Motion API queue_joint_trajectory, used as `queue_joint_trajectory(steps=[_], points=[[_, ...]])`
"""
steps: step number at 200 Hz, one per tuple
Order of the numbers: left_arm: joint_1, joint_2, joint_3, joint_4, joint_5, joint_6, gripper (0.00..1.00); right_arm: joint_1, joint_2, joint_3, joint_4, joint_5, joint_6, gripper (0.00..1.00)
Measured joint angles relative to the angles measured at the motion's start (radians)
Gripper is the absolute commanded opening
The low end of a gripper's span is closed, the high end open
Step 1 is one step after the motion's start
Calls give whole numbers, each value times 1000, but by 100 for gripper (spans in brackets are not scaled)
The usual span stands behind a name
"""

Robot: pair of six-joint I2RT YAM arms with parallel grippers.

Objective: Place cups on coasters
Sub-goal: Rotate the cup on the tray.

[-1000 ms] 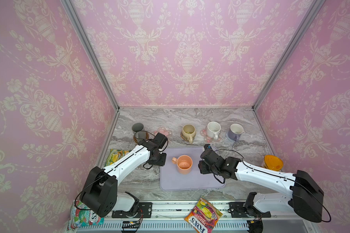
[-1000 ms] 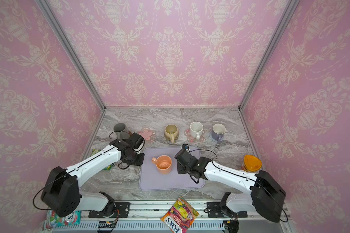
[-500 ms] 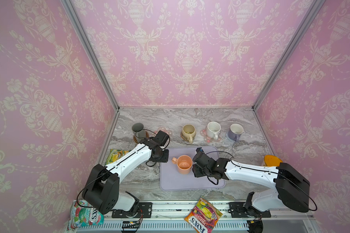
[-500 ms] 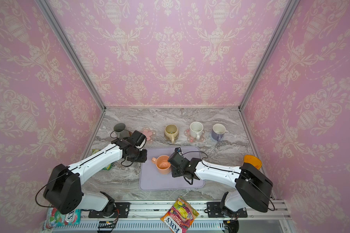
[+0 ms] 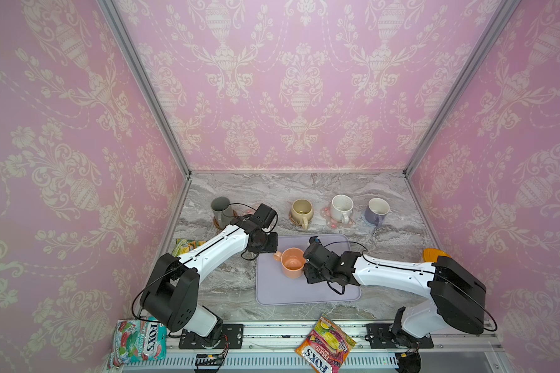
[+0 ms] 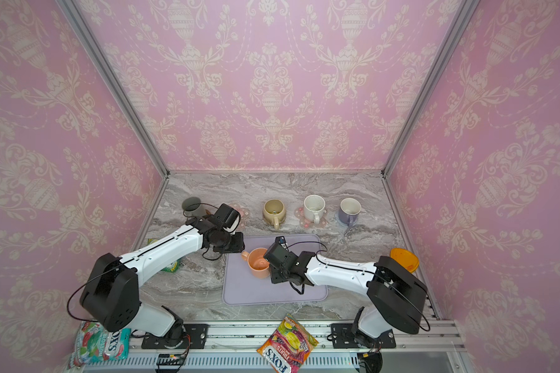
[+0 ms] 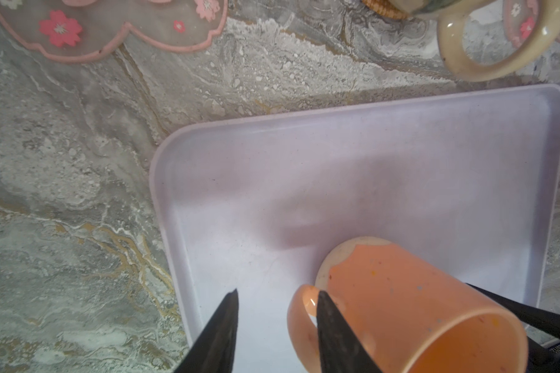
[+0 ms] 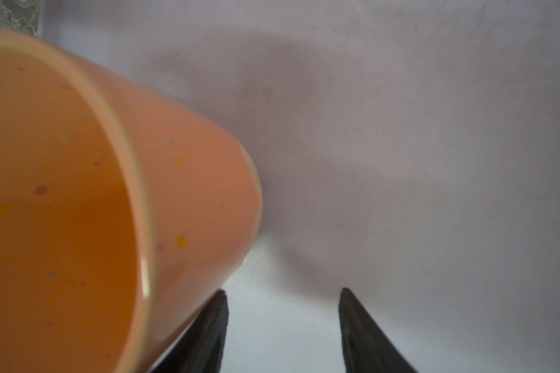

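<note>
The robot's left gripper needs to next grasp the peach-orange cup on the tray by closing on the cup's handle [image 5: 277, 255] [image 7: 300, 323].
A peach-orange cup [image 5: 292, 262] stands on the lavender tray [image 5: 307, 290]. My left gripper [image 7: 277, 292] is open at its handle [image 7: 296, 323]; one finger overlaps the handle loop, the other stands apart over the tray. On the cup's opposite side my right gripper [image 8: 282, 290] is open and empty, with one finger against the cup wall [image 8: 188, 181]. In the back row a grey-green cup [image 5: 220, 208] sits on a brown coaster [image 5: 217, 223]. Beige [image 5: 301, 210], speckled white [image 5: 341, 206] and lavender [image 5: 376, 211] cups also sit on coasters. A pink-flower coaster [image 7: 110, 29] lies bare.
An orange bowl [image 5: 434, 255] stands at the right wall. A yellow-green packet [image 5: 185, 245] lies under my left arm. Two candy bags [image 5: 325, 344] [image 5: 139, 339] lie at the front rail. Pink walls close in three sides.
My right gripper has slid left across the tray up to the peach cup. My left gripper has shifted right to the cup's handle. Neither gripper's opening has changed.
</note>
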Motion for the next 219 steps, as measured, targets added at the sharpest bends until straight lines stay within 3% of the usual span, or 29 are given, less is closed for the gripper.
queue_joint_trajectory(steps=[52, 219], points=[[-13, -7, -11, -5, 3, -3, 43, 0, 31, 29, 5, -4, 0, 57], [-14, -243, -144, -139, -3, 8, 43, -49, 90, 160, -64, 48, -95, 58]])
